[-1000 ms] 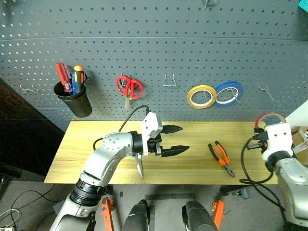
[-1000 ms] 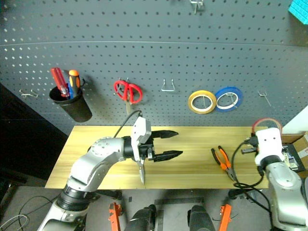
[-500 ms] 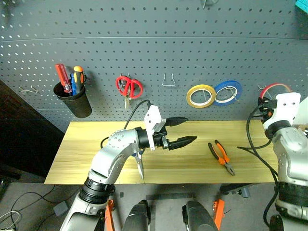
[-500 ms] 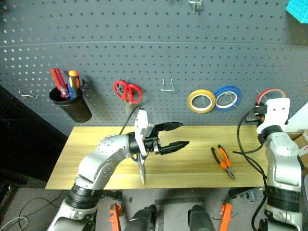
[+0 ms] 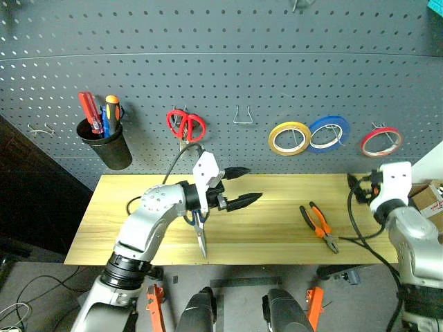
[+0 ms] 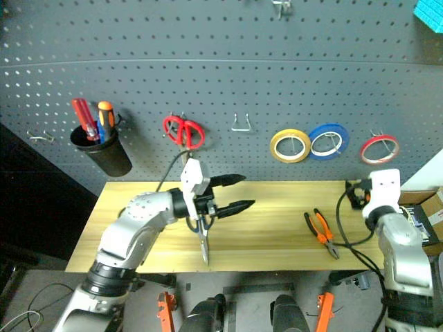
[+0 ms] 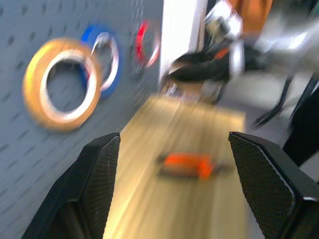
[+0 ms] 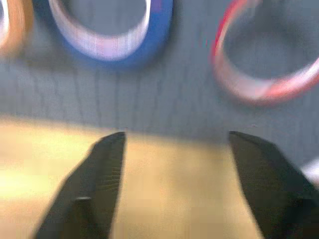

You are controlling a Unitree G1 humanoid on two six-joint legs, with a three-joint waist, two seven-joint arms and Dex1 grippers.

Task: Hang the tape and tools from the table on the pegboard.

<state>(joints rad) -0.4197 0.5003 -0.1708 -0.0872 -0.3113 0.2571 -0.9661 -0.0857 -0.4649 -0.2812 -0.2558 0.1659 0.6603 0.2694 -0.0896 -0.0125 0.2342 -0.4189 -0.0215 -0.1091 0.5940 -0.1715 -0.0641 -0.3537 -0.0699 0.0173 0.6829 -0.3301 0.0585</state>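
Next, I need to move my right gripper to the orange-and-black pliers and close it across both pliers' handles (image 5: 318, 225), near where they meet.
The red tape (image 5: 380, 141) hangs on a hook of the dark grey pegboard (image 5: 221, 76), right of the blue roll. My right gripper (image 8: 177, 134) is open and empty, below the tape and over the right end of the table (image 5: 277, 235). Orange-and-black pliers (image 5: 318, 227) lie on the table's right part. Dark-blue-handled scissors (image 5: 201, 238) lie near the front edge, blades toward me, just under my left wrist. Above the table's middle my left gripper (image 5: 253, 184) is open and empty, pointing right. A screwdriver (image 5: 113, 107) with an orange-and-black handle stands in the black cup.
On the board hang a black cup (image 5: 107, 146) holding several screwdrivers, red-handled scissors (image 5: 185, 126), an empty wire hook (image 5: 241, 116), a yellow roll (image 5: 289, 138) and a blue roll (image 5: 329, 133). A box (image 5: 426, 197) stands beyond the table's right end.
My right gripper opened and let go of the red tape, which now hangs on the board, and the right arm dropped toward the table. My left gripper drew back to the left.
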